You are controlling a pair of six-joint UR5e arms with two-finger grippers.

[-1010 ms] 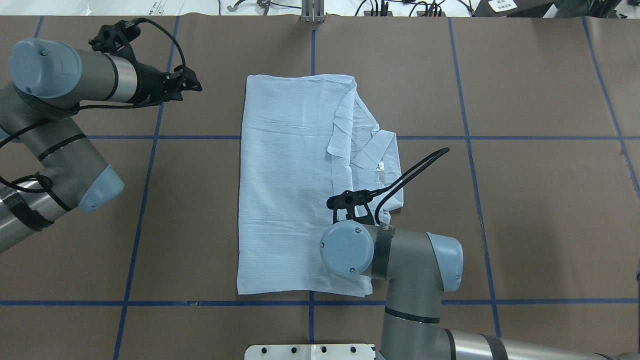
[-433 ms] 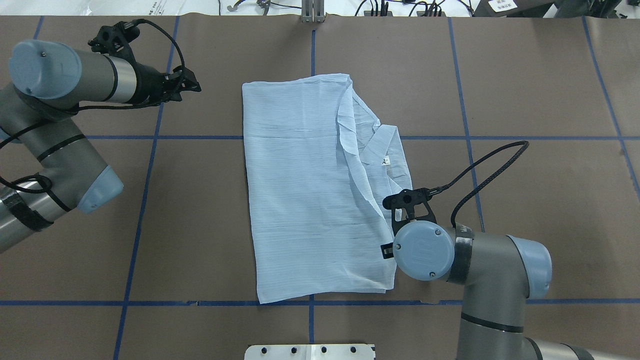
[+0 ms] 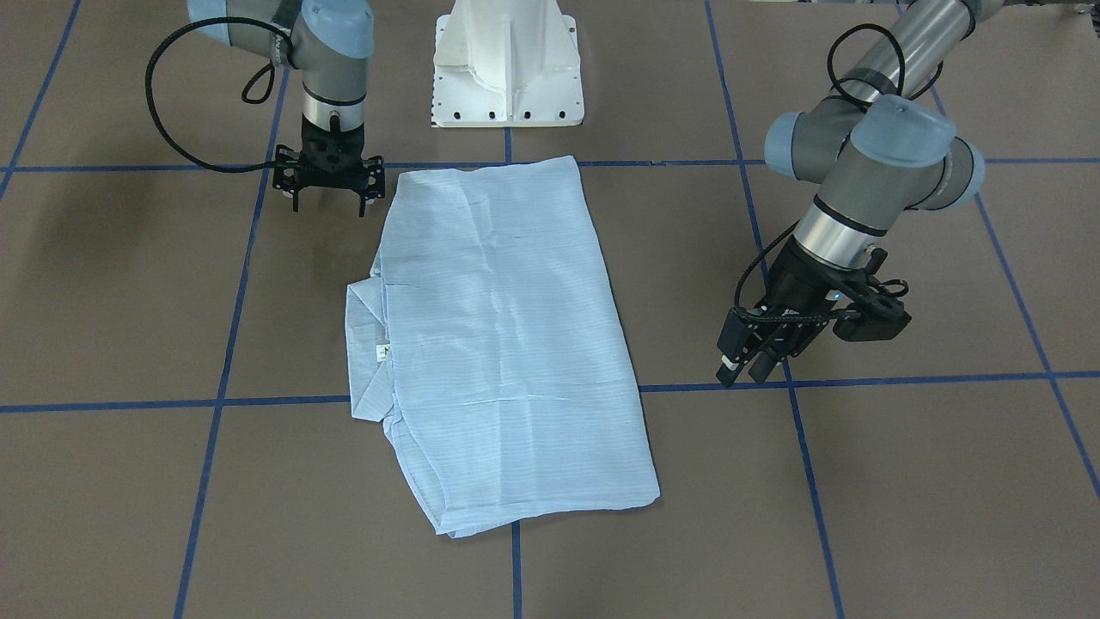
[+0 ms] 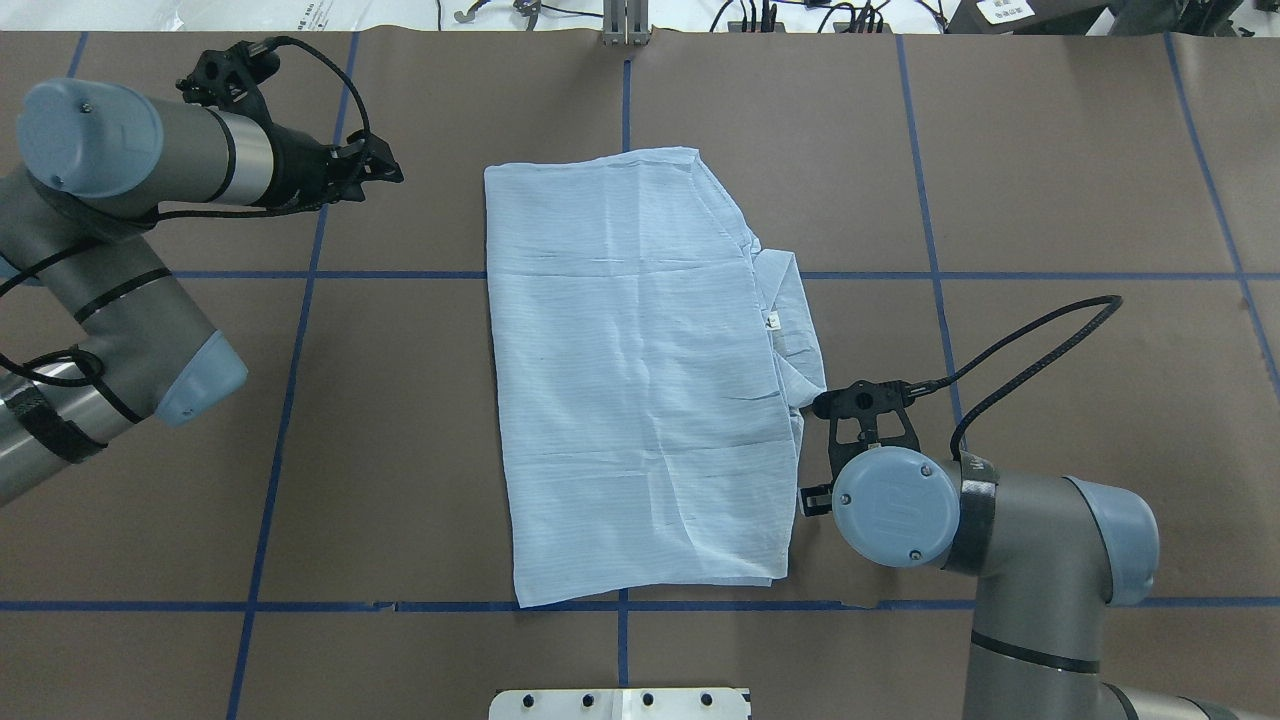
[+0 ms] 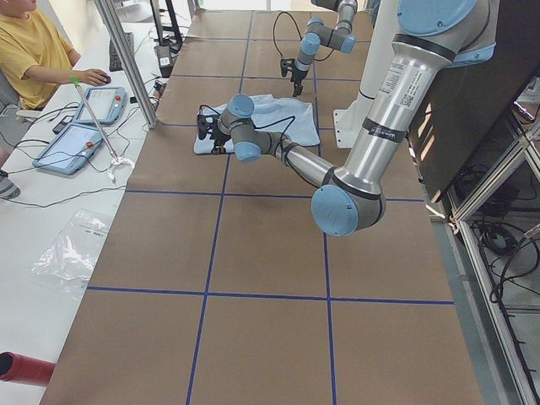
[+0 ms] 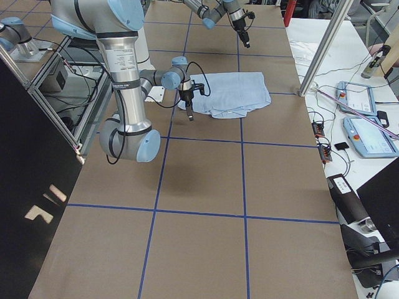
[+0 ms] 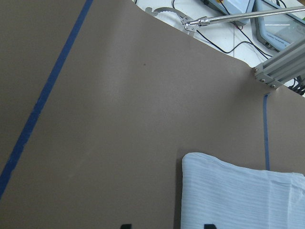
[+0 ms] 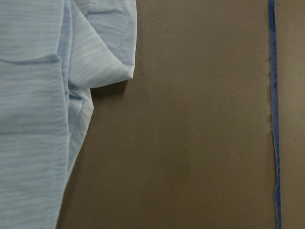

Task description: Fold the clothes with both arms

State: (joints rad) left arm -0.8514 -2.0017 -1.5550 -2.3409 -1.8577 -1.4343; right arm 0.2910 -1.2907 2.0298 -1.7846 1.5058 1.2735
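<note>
I need to close my right gripper on the near corner [image 3: 406, 184] of the light blue striped shirt, on the collar side, nearest the white pedestal base.
The light blue striped shirt [image 4: 640, 380] lies folded in a tall rectangle at the table's middle, with its collar and neck label [image 4: 772, 320] poking out at the right edge. In the front-facing view the shirt [image 3: 498, 344] is flat. My right gripper [image 3: 329, 205] is open and empty. It hangs just off the shirt's near right corner, and in the overhead view it is mostly hidden under its wrist [image 4: 885, 505]. The right wrist view shows the shirt's edge [image 8: 33, 119] and bare table. My left gripper [image 3: 744, 370] is open and empty, well left of the shirt's far corner [image 7: 238, 191].
The table is covered in brown paper with a grid of blue tape lines [image 4: 930, 275]. The white pedestal base [image 3: 507, 77] stands at the robot's edge. An aluminium post [image 4: 625, 25] stands at the far edge. Tablets [image 6: 358, 96] and an operator [image 5: 34, 51] are beyond it.
My right arm has swung right, from over the shirt to just off its right edge. The top layer now lies flat over the collar side. The left arm has not moved.
</note>
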